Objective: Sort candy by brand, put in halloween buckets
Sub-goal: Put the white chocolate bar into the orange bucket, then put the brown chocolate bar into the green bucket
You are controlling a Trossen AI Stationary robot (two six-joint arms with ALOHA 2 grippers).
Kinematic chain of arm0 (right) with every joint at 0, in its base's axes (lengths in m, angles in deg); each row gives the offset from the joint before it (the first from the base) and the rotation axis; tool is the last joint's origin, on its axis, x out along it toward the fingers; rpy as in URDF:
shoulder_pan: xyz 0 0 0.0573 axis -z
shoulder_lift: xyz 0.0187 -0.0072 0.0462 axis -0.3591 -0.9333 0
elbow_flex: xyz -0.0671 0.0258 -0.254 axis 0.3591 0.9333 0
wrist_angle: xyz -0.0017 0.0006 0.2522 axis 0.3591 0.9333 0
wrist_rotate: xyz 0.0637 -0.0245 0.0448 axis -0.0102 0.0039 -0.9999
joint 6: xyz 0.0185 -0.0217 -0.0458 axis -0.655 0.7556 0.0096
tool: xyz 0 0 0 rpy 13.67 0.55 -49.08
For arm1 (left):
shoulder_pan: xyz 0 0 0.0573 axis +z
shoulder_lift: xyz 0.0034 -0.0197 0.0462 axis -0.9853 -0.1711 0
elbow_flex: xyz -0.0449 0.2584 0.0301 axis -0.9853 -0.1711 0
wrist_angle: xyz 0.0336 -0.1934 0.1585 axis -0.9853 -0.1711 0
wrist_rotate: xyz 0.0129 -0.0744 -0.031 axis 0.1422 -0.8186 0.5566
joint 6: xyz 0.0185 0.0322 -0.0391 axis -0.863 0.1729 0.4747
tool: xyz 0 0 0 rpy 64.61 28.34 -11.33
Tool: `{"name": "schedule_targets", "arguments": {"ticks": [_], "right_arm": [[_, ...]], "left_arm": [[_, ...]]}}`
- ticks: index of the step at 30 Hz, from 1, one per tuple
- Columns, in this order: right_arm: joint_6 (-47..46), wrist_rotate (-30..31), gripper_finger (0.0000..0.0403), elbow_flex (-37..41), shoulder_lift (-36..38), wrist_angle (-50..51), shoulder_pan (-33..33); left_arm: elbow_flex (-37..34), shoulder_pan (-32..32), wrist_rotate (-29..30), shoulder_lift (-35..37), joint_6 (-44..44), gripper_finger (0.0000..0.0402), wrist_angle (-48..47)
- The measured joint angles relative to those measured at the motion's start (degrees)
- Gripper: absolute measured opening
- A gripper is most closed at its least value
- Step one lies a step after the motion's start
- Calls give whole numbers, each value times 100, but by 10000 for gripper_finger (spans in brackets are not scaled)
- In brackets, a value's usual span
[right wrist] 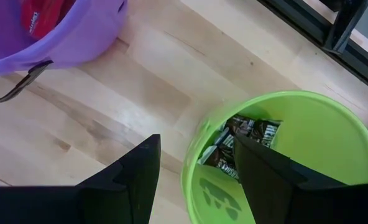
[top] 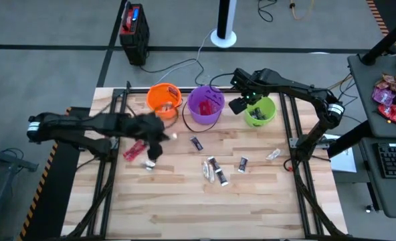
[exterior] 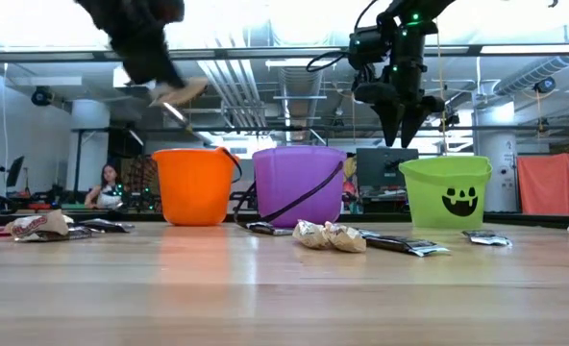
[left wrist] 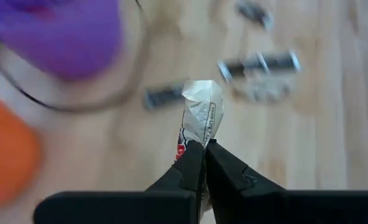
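Note:
The silver-white candy, now held in the air near the orange bucket, will drop from my left gripper onto the bottom of the orange bucket (top: 165, 105).
Three buckets stand in a row at the table's far side: orange (top: 164, 98), purple (top: 206, 105) and green (top: 260, 111). My left gripper (top: 159, 137) hangs in the air near the orange bucket (exterior: 195, 185), shut on a silver-white wrapped candy (left wrist: 201, 115). My right gripper (right wrist: 196, 143) is open above the green bucket's (right wrist: 283, 149) rim and touches nothing. Dark brown candies (right wrist: 243, 138) lie inside the green bucket, a red one (right wrist: 38, 15) in the purple. Loose candies (top: 215, 171) lie flat on the wood, among them a red one (top: 134, 150). My left gripper pinches the silver-white candy around its middle (left wrist: 193, 138) between the two fingertips. The candy is lifted clear of the table and sticks out beyond the fingertips (exterior: 179, 93). Its ends are free.
More candies lie at mid-table: a dark one (top: 196, 142), another (top: 243, 163) and a silver one (top: 273, 154). The purple bucket's handle (exterior: 294, 204) hangs down its front. Black frame rails (top: 298, 161) run along both table sides. Bare wood stretches along the near edge.

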Motion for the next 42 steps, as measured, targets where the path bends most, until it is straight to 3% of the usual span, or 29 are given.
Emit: {"name": "schedule_targets", "arguments": {"ticks": [8, 14, 17, 21, 29, 34, 42], "right_arm": [[-17, -37, 194, 0, -1, -113, -1], [-20, -144, 194, 0, 0, -122, -13], [-22, -163, 194, 0, 0, -122, -35], [-141, -488, 194, 0, 12, -63, -63], [-986, -2075, 194, 0, 439, 389, -372], [-1608, -2114, 194, -2, 984, 547, -895], [-3235, -1788, 194, 29, 1445, 523, -2460]], "left_arm": [[870, 1523, 359, -15, -514, 0, 0], [949, 3009, 253, -481, -1056, 0, -38], [949, 3424, 143, -848, -1149, 0, -46], [949, 3653, 23, -1328, -1129, 0, -230], [948, 3688, -319, -1820, -1038, 0, -246], [949, 3690, -280, -1843, -1018, 22, -219], [1171, 3690, -280, -1837, -1063, 111, -245]]}}
